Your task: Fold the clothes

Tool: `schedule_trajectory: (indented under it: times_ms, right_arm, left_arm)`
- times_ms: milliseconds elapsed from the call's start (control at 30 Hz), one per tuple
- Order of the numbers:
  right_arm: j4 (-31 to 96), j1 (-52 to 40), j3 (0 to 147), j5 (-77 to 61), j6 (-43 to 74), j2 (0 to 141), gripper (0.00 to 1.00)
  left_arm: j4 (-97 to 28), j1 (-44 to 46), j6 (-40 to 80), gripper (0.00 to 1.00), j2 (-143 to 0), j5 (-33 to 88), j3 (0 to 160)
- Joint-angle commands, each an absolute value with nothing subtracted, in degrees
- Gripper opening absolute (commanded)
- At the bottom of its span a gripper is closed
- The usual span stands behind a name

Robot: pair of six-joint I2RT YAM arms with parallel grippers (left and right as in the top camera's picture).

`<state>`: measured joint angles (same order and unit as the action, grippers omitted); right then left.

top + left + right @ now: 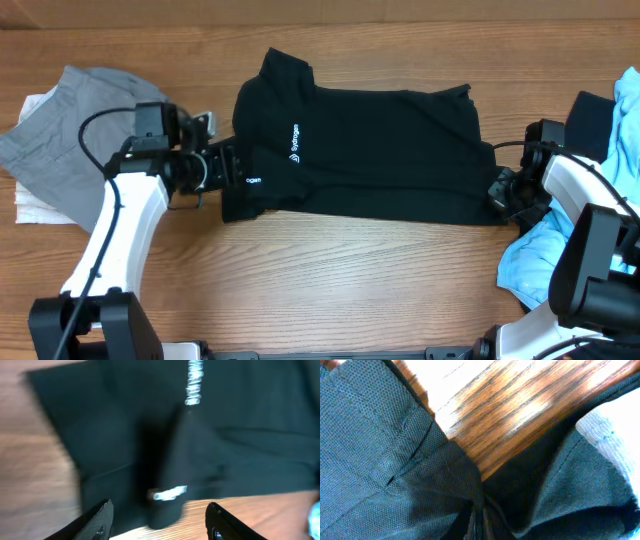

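Next, I take the sleeve's end [240, 211] with my left gripper and pull it straight before folding, as the near sleeve lies bunched in a fold by its white lettering.
A black short-sleeved shirt [380, 150] with a small white chest logo [293, 143] lies flat and sideways across the middle of the table, collar to the left. My left gripper [226, 166] is open at the shirt's left edge. In the blurred left wrist view its fingers [159, 519] straddle a folded sleeve tip with white lettering [170, 493], not closed on it. My right gripper [500, 190] sits at the shirt's lower right corner. In the right wrist view its jaws [480, 520] are shut on a pinch of the black fabric [395, 450].
A grey garment [70, 130] lies over a white one [35, 205] at the far left. A light blue garment [530, 262] is heaped at the right by the right arm, with blue [628, 115] and dark [592, 112] clothes behind it. Bare wooden table [330, 290] is in front.
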<state>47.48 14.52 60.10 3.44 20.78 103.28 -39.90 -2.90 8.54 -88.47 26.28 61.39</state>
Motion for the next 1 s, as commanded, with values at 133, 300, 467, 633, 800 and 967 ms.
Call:
schedule_trajectory:
  times_ms: [133,300,467,633,800,967]
  right_arm:
    - [47.3,15.5,58.8,7.5,21.1,104.5,0.08]
    - [47.3,15.5,58.8,7.4,21.1,104.5,0.08]
    - [47.3,15.5,58.8,7.2,21.1,104.5,0.08]
    - [47.2,15.5,58.8,7.2,21.1,104.5,0.08]
    - [47.0,15.5,58.8,7.2,21.1,104.5,0.08]
    - [47.1,15.5,58.8,7.0,21.0,104.5,0.08]
  left_arm:
    - [-39.1,0.4,10.8,0.62,-95.4,27.6,61.5]
    - [-34.3,0.5,11.9,0.42,-101.2,30.1,61.6]
    - [-28.1,-0.6,13.1,0.04,-101.0,35.5,63.4]
    - [-27.2,-2.3,17.4,0.06,-100.8,30.4,66.5]
    - [-27.9,-1.0,18.9,0.26,-102.0,23.3,65.7]
    - [-30.1,0.4,18.9,0.31,-106.4,22.7,65.6]
